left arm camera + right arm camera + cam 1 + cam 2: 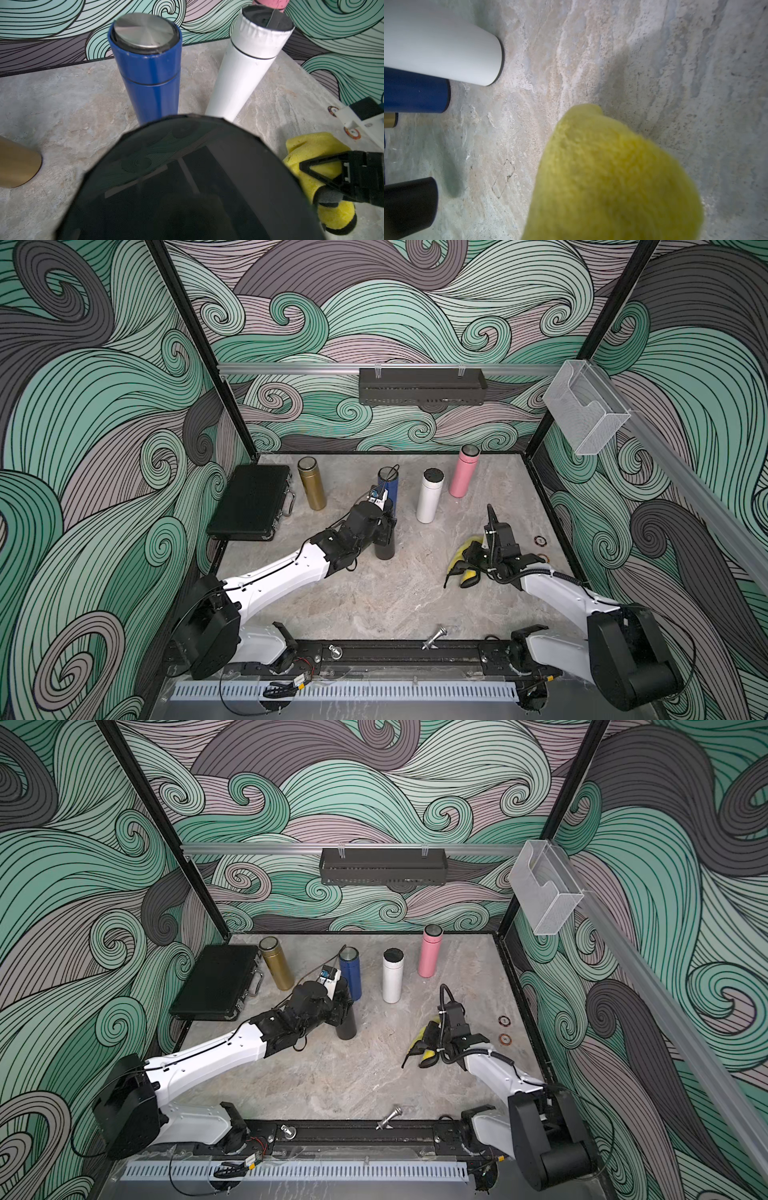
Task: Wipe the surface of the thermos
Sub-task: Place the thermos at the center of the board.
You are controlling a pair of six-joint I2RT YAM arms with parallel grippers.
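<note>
My left gripper is low on the black thermos's body; it should open, rise and grip near the thermos's lid [188,176], then carry it beside the gold thermos.
The black thermos [384,549] [345,1029] is held upright just above the stone table, left of centre. My left gripper [388,526] is shut around its upper body. In the left wrist view its dark lid [187,176] hides the jaws. A yellow cloth [468,542] [428,1063] lies crumpled on the table at the right. My right gripper [473,560] [318,182] sits low over the cloth, one finger on each side of a fold. How tightly they press it does not show. In the right wrist view the cloth [612,176] covers the jaws.
Behind the black thermos stand a gold thermos [311,485], a blue one [390,485], a white one [429,497] and a pink one [464,472]. A black case [251,502] lies at the back left. Two small rings [539,540] lie by the right wall, and a metal bolt [434,638] lies near the front rail.
</note>
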